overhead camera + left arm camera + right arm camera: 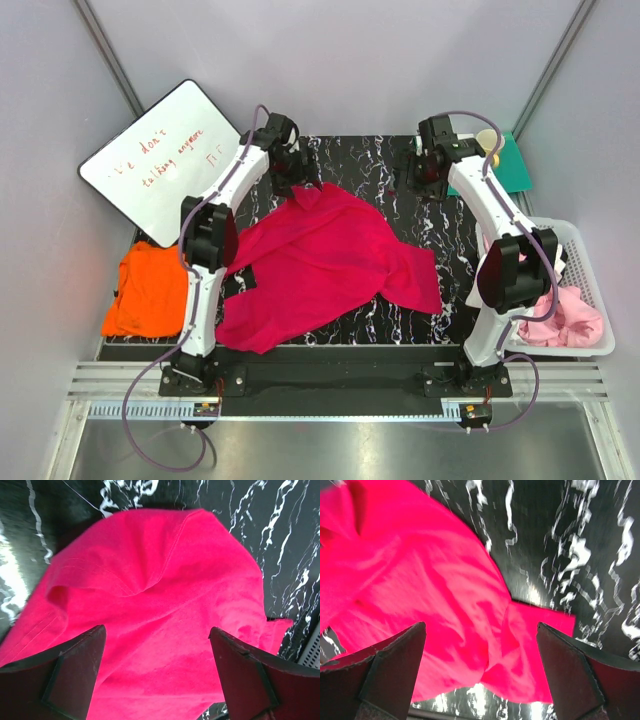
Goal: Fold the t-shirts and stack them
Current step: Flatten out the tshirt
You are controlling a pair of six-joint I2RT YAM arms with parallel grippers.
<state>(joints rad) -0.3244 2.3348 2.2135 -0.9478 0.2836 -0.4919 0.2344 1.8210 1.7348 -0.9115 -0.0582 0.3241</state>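
Note:
My right gripper will close on the magenta-red t-shirt's edge (pixel 435 260) (pixel 571 626) nearest the white basket, close to that edge's far corner.
The large magenta-red t-shirt (pixel 320 262) lies crumpled and unfolded across the black marbled table (pixel 365 165). My left gripper (pixel 297 185) is open over its far edge; in the left wrist view the cloth (pixel 160 590) fills the space under the open, empty gripper (pixel 157 629). My right gripper (pixel 422 182) is open above bare table at the far right; its wrist view shows the shirt (pixel 435 605) below the open gripper (pixel 481 625), blurred. An orange t-shirt (pixel 145 290) lies at the left table edge. A pale pink t-shirt (pixel 565 315) sits in the basket. A white garment shows at the basket's left edge.
A white basket (pixel 585 245) stands at the right edge. A whiteboard (pixel 160 165) with red writing leans at the back left. A green pad (pixel 518 165) with a small cup (pixel 487 138) lies at the back right. Grey walls enclose the table.

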